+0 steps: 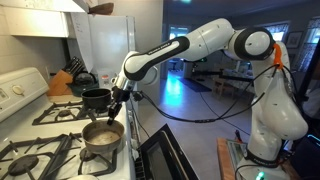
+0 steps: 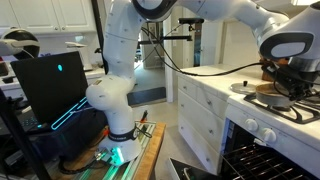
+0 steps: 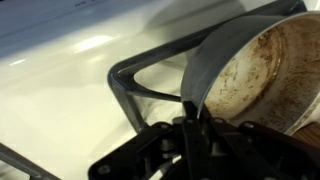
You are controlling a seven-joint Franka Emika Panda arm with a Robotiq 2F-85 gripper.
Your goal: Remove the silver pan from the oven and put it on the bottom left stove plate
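My gripper is going to release the silver pan, now over a black burner grate, on the front burner grate (image 1: pixel 96 150), at a spot that is just ahead of the black pot.
The silver pan (image 1: pixel 103 133), stained brown inside, is over a black burner grate (image 1: pixel 60 150) near the stove's front edge. Whether it rests on the grate or hangs just above it I cannot tell. My gripper (image 1: pixel 116 107) reaches down onto the pan's near side. In the wrist view the fingers (image 3: pixel 190 118) are shut on the pan's rim, with the pan (image 3: pixel 262 70) at the upper right over the grate (image 3: pixel 135 85). In an exterior view the pan (image 2: pixel 268 90) shows on the stove below the gripper (image 2: pixel 285 72).
A black pot (image 1: pixel 95 97) stands on the burner behind the pan. A knife block (image 1: pixel 62 82) stands on the counter beyond. The oven door (image 1: pixel 160 152) hangs open below the stove front. An open laptop (image 2: pixel 50 85) stands by the robot base.
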